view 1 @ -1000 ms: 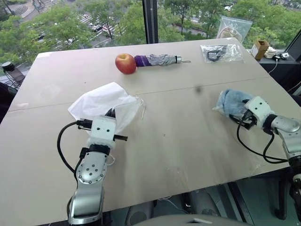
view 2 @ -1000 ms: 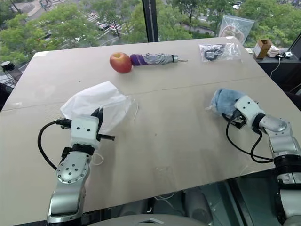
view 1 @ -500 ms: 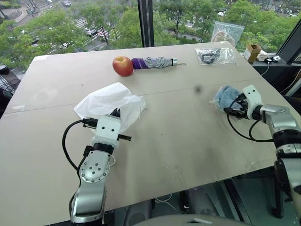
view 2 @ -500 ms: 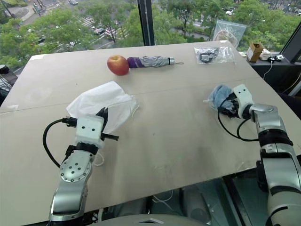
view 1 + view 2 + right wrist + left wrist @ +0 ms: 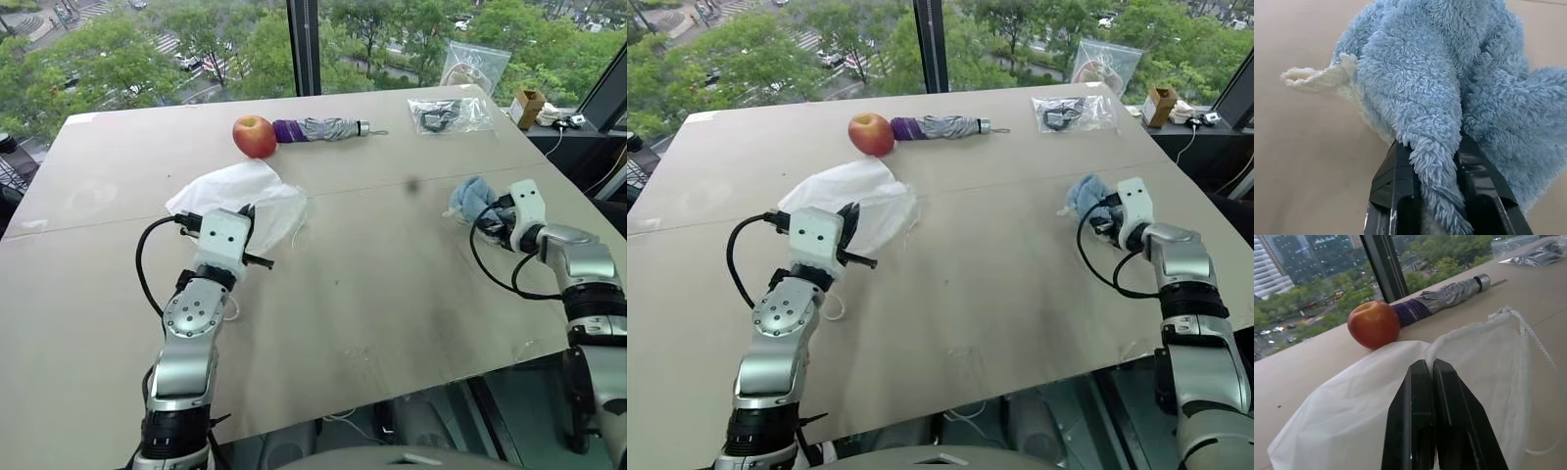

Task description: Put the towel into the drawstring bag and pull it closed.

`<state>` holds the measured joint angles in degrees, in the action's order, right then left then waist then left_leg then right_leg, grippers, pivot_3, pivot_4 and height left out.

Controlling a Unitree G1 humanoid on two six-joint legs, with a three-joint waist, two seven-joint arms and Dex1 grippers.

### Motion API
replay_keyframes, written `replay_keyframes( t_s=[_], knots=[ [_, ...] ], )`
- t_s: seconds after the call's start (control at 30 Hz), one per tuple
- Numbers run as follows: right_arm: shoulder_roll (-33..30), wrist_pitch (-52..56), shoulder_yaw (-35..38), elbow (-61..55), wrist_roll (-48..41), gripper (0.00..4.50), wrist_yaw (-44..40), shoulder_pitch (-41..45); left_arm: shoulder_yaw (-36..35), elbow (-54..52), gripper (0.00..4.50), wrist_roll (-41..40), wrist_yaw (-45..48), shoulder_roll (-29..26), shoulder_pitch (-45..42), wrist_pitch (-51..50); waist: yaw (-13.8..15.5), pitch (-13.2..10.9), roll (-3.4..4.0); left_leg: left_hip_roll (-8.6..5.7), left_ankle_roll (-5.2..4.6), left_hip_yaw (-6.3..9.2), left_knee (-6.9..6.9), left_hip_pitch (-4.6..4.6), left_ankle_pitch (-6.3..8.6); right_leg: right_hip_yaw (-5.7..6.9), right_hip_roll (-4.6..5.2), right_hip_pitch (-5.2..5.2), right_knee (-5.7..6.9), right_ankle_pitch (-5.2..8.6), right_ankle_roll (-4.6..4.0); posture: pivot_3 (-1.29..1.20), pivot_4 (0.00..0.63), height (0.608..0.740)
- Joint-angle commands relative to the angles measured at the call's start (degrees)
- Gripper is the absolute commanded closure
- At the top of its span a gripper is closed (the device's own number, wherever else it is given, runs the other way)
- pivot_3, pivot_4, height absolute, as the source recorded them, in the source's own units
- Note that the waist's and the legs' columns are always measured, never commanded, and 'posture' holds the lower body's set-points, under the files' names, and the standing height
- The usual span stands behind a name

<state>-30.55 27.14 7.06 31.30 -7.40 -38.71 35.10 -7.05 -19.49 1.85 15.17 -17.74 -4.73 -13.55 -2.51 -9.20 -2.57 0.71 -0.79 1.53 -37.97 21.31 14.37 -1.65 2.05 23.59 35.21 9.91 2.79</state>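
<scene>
Next, my right gripper lets go of the towel inside the raised drawstring bag, above the bare tabletop (image 5: 329,226) in front of the umbrella.
The drawstring bag (image 5: 235,191) is a thin white pouch lying crumpled on the table's left half, its cord (image 5: 1528,333) trailing from the gathered mouth. My left gripper (image 5: 245,213) is shut, and its tips pinch a fold of the bag's fabric (image 5: 1352,401). On the right side of the table lies the towel (image 5: 472,196), light blue and fluffy with a whitish edge. My right gripper (image 5: 498,211) is at its near side, shut on it. In the right wrist view a fold of the towel (image 5: 1440,88) is squeezed between the two black fingers (image 5: 1396,171).
A red apple (image 5: 254,136) and a folded grey-and-purple umbrella (image 5: 323,128) lie at the back of the table, behind the bag. Clear zip bags (image 5: 449,115) and a small box (image 5: 527,105) sit at the back right. Bare tabletop (image 5: 372,264) separates the two grippers.
My right gripper's fingers have closed on the towel, and its wrist has rolled. My left gripper has pushed forward a little, taking the bag's fabric with it.
</scene>
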Motion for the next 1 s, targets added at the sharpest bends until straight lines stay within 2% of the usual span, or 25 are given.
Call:
replay_keyframes(
  t_s=[0.03,0.1,0.17,0.27,0.3,0.37,0.47,0.63,0.77,0.9,1.0],
  knots=[
    [4.66,7.67,5.04,-13.98,-13.9,4.31,-5.51,-1.45,-0.63,0.29,4.5,-4.13,3.29,-1.05,-2.93,0.45,-0.19,-0.23,0.35,0.02,0.0,-0.01,0.0,0.11,0.0,-0.02,-0.03,0.14,0.01,0.0,0.0,0.0,0.15,0.74],
    [5.6,13.7,5.33,-25.1,-21.08,4.31,-8.34,-3.82,-2.3,-0.49,4.5,-8.78,5.32,-1.09,-4.33,-1.91,-0.07,-0.48,0.76,0.02,-0.01,-0.01,-0.01,0.45,-0.01,-0.06,-0.07,0.53,0.18,-0.02,0.0,0.0,0.15,0.74],
    [5.31,19.15,2.61,-35.92,-26.4,4.31,-10.72,-6.58,-3.63,-2.05,4.5,-14.08,7.55,-1.32,-5.61,-5.17,0.36,-0.76,1.2,-0.02,-0.01,0.1,-0.01,0.66,-0.01,-0.02,-0.07,0.7,0.24,-0.07,0.09,0.0,0.15,0.74],
    [4.42,25.43,-1.54,-47.86,-32.8,4.31,-12.38,-8.58,-5.21,-4.78,4.5,-20.03,8.56,-1.9,-7.18,-10.87,0.93,-0.76,1.2,-0.05,-0.02,0.22,0.07,0.92,0.0,0.06,-0.05,0.94,0.24,-0.11,0.26,0.0,0.15,0.74],
    [4.43,26.77,-2.65,-51.22,-34.5,4.31,-12.31,-8.4,-5.71,-5.69,4.5,-21.19,8.48,-2.33,-7.42,-12.65,0.93,-0.76,1.2,-0.11,-0.02,0.38,0.06,1.37,0.0,0.25,0.01,1.24,0.13,-0.16,0.2,0.0,0.15,0.74],
    [6.01,27.2,-4.7,-55.31,-35.77,4.31,-10.18,-6.27,-5.99,-7.19,4.5,-24.0,8.72,-2.88,-7.89,-15.53,0.88,-0.78,1.21,-0.11,-0.02,0.38,0.06,1.43,0.0,0.25,0.02,1.26,0.08,-0.2,0.14,0.0,0.15,0.74],
    [6.54,26.42,-9.7,-56.74,-33.01,4.31,-8.27,-3.63,-5.34,-7.94,4.5,-26.82,8.69,-2.85,-9.19,-18.05,0.7,-0.8,1.2,-0.12,-0.02,0.36,0.04,1.44,0.0,0.24,0.02,1.28,0.05,-0.1,0.3,0.0,0.15,0.74],
    [5.4,19.15,-22.57,-50.52,-18.57,4.31,-4.45,-0.75,-4.24,-9.09,4.5,-29.52,11.81,-4.91,-9.89,-18.46,0.74,-0.79,1.19,-0.12,-0.01,0.41,-0.11,1.41,-0.01,0.32,0.02,1.21,0.06,0.05,0.08,0.0,0.15,0.74],
    [3.38,17.07,-28.37,-48.36,-13.05,4.31,-5.46,-0.54,-3.68,-9.93,4.5,-30.97,11.42,-5.4,-10.13,-19.72,0.8,-0.8,1.19,-0.13,-0.01,0.4,-0.13,1.43,-0.01,0.3,0.02,1.22,0.08,0.04,0.06,0.0,0.15,0.74],
    [8.28,18.01,-27.57,-44.63,-10.86,4.31,-0.32,0.56,-1.78,-11.56,4.5,-32.73,11.49,-4.87,-10.14,-20.82,0.75,-0.81,1.17,-0.13,0.0,0.41,-0.11,1.45,-0.01,0.29,0.02,1.24,0.08,0.01,0.03,0.0,0.15,0.74],
    [18.82,21.87,-19.12,-41.29,-15.11,4.31,7.69,1.95,0.34,-14.96,4.5,-35.19,11.31,-4.56,-7.98,-23.38,0.32,-0.82,1.17,-0.11,0.0,0.41,-0.1,1.45,-0.01,0.27,0.0,1.26,0.11,-0.06,-0.03,0.0,0.15,0.74]
  ],
)
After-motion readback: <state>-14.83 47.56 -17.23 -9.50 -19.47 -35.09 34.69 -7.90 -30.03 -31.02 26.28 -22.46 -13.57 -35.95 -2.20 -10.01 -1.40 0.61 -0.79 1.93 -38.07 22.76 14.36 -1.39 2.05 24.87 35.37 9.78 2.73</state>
